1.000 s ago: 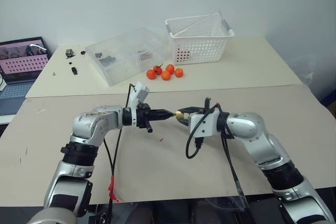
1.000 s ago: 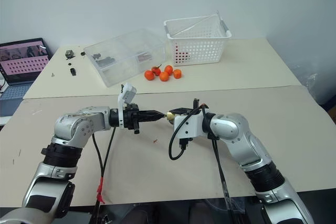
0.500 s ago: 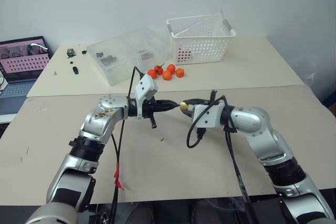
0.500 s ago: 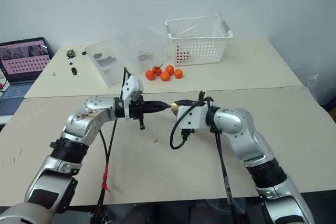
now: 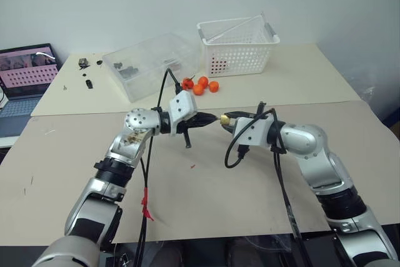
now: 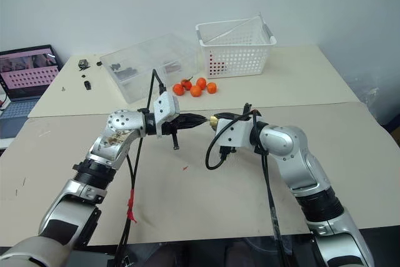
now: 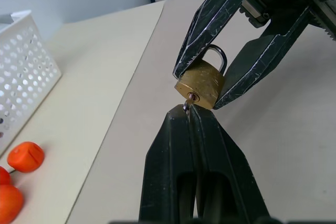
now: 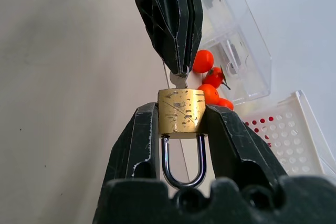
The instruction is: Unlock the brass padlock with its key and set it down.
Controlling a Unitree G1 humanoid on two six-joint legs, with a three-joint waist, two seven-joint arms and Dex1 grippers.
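Note:
The padlock's shackle points into my right gripper, so next my left gripper lets go of the key and grabs the padlock's body [image 8: 181, 112], which will free my right gripper for the shackle.
The brass padlock [image 8: 181, 111] hangs in the air over the table, my right gripper [image 8: 181, 114] shut on its two sides, the silvery shackle [image 8: 182, 161] pointing back into the gripper and looking seated in the body. My left gripper [image 7: 187, 109] is shut on the key [image 7: 186, 106], whose tip sits in the keyhole on the padlock's [image 7: 201, 83] underside. In the head view the left gripper [image 5: 211, 119] and right gripper [image 5: 229, 118] meet tip to tip above the middle of the table, with the padlock [image 5: 224, 119] between them.
Several small orange fruits [image 5: 199, 87] lie behind the grippers. A clear plastic box [image 5: 150, 64] and a white basket [image 5: 237, 45] stand farther back. A laptop [image 5: 25, 70] is at the far left. Black cables hang from both wrists over the beige table [image 5: 94, 154].
My left wrist has rolled with the key in the keyhole, and the left arm has swung forward and up. The right gripper keeps its hold on the padlock.

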